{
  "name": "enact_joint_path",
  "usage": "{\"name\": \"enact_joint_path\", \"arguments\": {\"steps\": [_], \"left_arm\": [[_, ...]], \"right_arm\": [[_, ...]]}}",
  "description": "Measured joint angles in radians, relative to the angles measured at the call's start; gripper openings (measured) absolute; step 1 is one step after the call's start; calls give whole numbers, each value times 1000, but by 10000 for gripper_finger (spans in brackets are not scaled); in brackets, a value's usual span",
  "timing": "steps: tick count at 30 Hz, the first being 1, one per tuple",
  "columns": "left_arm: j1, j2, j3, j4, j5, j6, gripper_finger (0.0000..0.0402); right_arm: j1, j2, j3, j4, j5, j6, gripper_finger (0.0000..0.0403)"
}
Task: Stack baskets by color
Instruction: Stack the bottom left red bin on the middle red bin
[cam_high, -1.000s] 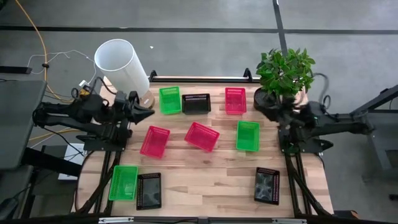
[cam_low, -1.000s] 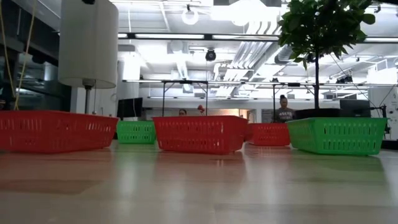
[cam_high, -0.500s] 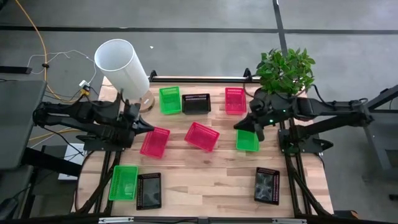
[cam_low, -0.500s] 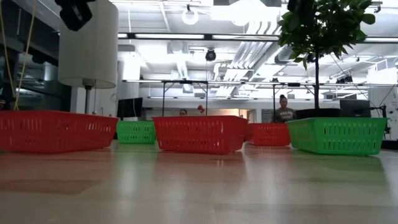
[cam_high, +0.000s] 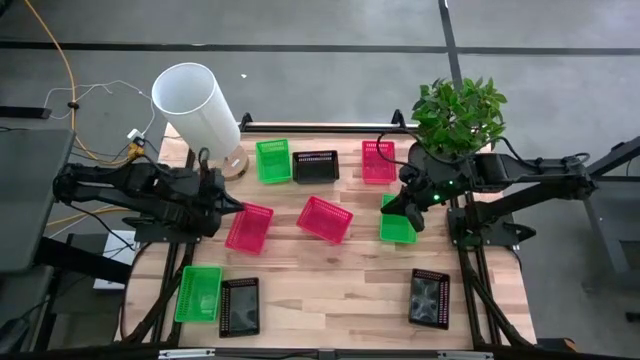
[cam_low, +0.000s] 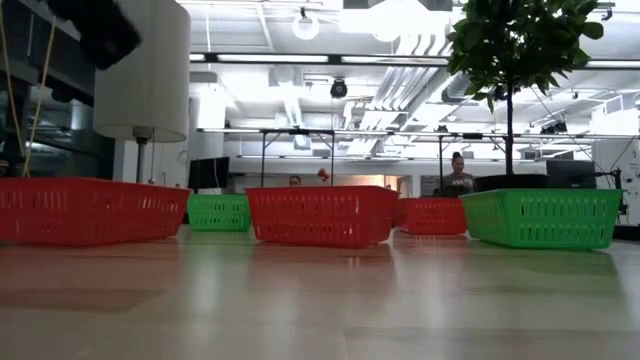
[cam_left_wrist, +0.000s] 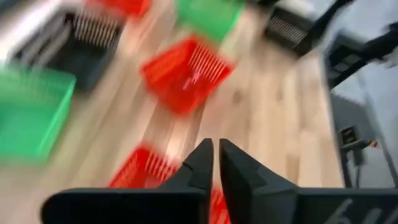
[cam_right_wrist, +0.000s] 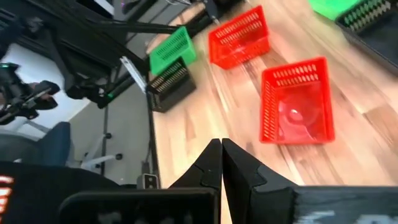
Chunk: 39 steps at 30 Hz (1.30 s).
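Note:
The robot's left gripper needs to close on the near long edge of the pink basket below it, the edge nearest the left arm's base.
Nine baskets lie open side up on the wooden table. At the far edge sit a green one (cam_high: 272, 160), a black one (cam_high: 315, 165) and a pink one (cam_high: 377, 161). In the middle are two pink (cam_high: 249, 227) (cam_high: 324, 218) and a green (cam_high: 397, 222). Near the front are a green (cam_high: 198, 293) and two black (cam_high: 239, 305) (cam_high: 429, 298). My left gripper (cam_high: 236, 207) (cam_left_wrist: 215, 149) hovers above the left pink basket's far end, tipped down, with only a slit between its fingertips. My right gripper (cam_high: 393, 207) (cam_right_wrist: 221, 146) hangs shut above the middle green basket.
A tall white cylinder (cam_high: 197, 103) stands at the far left corner and a potted plant (cam_high: 458, 118) at the far right corner. Bare wood (cam_high: 330, 280) lies between the front baskets. A person shows in the room beyond the table (cam_low: 458, 175).
My right arm has swung out from the table's right edge toward the middle. Its gripper has tipped downward and now hangs over the middle green basket. My left gripper has tipped downward and sunk toward the left pink basket. No basket has moved.

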Motion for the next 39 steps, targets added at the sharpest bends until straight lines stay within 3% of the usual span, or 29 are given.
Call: {"name": "enact_joint_path", "arguments": {"steps": [9, 15, 22, 27, 32, 39], "left_arm": [[0, 125, 0, -289, -46, -421, 164], [0, 234, 0, -335, -50, -547, 219], [0, 353, -16, -328, -64, -721, 229], [-4, 390, -125, -253, -34, -824, 229], [-1, 389, -193, -99, -6, -862, 229], [-5, 421, -234, -101, -16, -880, 224]], "right_arm": [[40, 0, 0, -51, 77, 5, 0], [40, 0, 0, -51, 111, 4, 0], [40, 0, -1, -51, 125, 3, 0], [40, 0, -1, -51, 126, 3, 0], [40, 0, -2, -51, 153, 3, 0], [40, 0, -2, -50, 160, -1, 0]]}}
